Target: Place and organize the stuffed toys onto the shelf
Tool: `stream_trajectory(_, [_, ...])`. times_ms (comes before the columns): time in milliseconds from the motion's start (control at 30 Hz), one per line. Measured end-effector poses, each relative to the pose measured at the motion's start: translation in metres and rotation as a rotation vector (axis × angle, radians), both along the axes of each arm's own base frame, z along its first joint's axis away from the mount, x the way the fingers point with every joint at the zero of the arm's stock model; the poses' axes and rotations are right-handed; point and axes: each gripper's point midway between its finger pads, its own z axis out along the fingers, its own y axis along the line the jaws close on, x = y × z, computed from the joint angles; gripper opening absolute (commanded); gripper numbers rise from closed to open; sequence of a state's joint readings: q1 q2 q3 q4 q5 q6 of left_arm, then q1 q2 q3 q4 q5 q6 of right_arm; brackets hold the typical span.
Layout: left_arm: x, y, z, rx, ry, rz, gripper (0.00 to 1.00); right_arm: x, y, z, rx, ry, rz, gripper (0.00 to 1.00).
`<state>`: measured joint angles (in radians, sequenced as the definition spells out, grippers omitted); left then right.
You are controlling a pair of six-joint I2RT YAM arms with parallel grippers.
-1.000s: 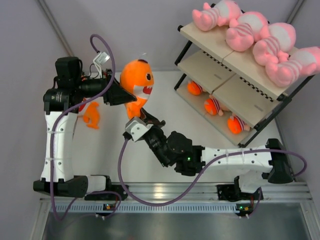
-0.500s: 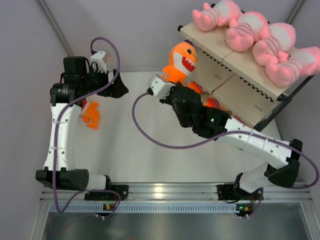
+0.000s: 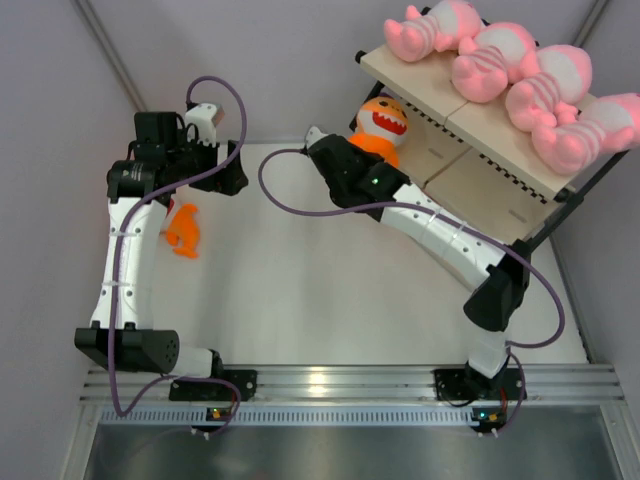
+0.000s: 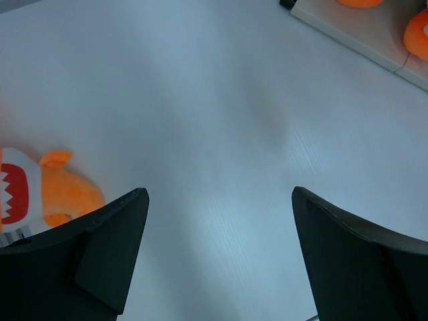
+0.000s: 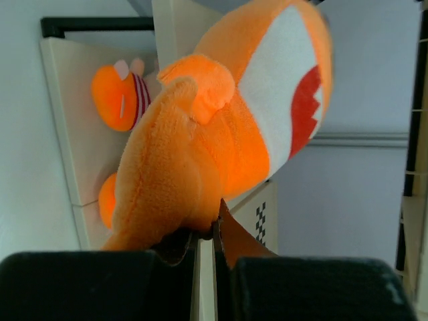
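Note:
The orange plush, now held just below the top board, will be let go by my right gripper on the far end of the middle board (image 3: 419, 131), under the top board.
My right gripper (image 3: 356, 150) is shut on an orange plush with a white toothy mouth (image 3: 384, 120) and holds it at the left end of the shelf (image 3: 420, 76), just below the top board. In the right wrist view the fingers (image 5: 207, 231) pinch the plush's underside (image 5: 200, 134). Four pink striped plush figures (image 3: 490, 62) lie in a row on the top board. My left gripper (image 3: 226, 170) is open and empty above the table. Another orange plush (image 3: 183, 230) lies on the table below it, and it also shows in the left wrist view (image 4: 50, 194).
Three orange toys (image 5: 120, 97) sit on the shelf's bottom board (image 5: 63, 120), two of them also glimpsed in the left wrist view (image 4: 418, 33). The shelf's black frame stands at the back right. Grey walls close in the left, back and right sides.
My right arm has swung the orange plush from mid-table up and right to the shelf's left end. My left gripper has drawn back left, away from that plush.

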<state>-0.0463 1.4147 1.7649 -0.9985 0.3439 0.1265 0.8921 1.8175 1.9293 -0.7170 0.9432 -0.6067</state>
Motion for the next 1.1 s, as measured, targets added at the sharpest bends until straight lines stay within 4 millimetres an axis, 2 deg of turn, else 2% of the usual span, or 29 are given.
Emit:
stream_trajectory(100, [0.001,0.001,-0.001,0.007,-0.001,-0.004,0.93,0.015,-0.018,-0.025,-0.065,0.063,-0.070,0.00])
stream_trajectory(233, [0.001,0.001,-0.002,0.012,-0.001,-0.008,0.94,0.025,-0.041,-0.039,-0.093,0.108,-0.134,0.00])
stream_trajectory(467, [0.000,0.000,-0.003,0.011,0.002,-0.013,0.93,0.031,-0.058,-0.026,-0.053,0.085,-0.194,0.00])
stream_trajectory(700, [0.000,0.000,-0.003,0.012,0.002,-0.014,0.93,0.055,-0.083,-0.027,-0.037,0.079,-0.270,0.01])
stream_trajectory(733, [0.000,0.000,-0.003,0.011,0.002,-0.014,0.93,0.058,-0.084,-0.029,-0.039,0.082,-0.272,0.07])
stream_trajectory(833, [0.000,0.000,-0.004,0.011,0.005,-0.015,0.94,0.060,-0.083,-0.034,-0.042,0.095,-0.263,0.15])
stream_trajectory(967, [0.000,0.000,-0.006,0.011,0.009,-0.016,0.94,0.062,-0.080,-0.035,-0.034,0.100,-0.247,0.35])
stream_trajectory(1033, [0.000,0.000,-0.006,0.011,0.011,-0.016,0.94,0.063,-0.078,-0.035,-0.027,0.100,-0.239,0.40])
stream_trajectory(1100, [0.000,0.000,-0.006,0.011,0.011,-0.016,0.94,0.063,-0.076,-0.035,-0.024,0.100,-0.230,0.51])
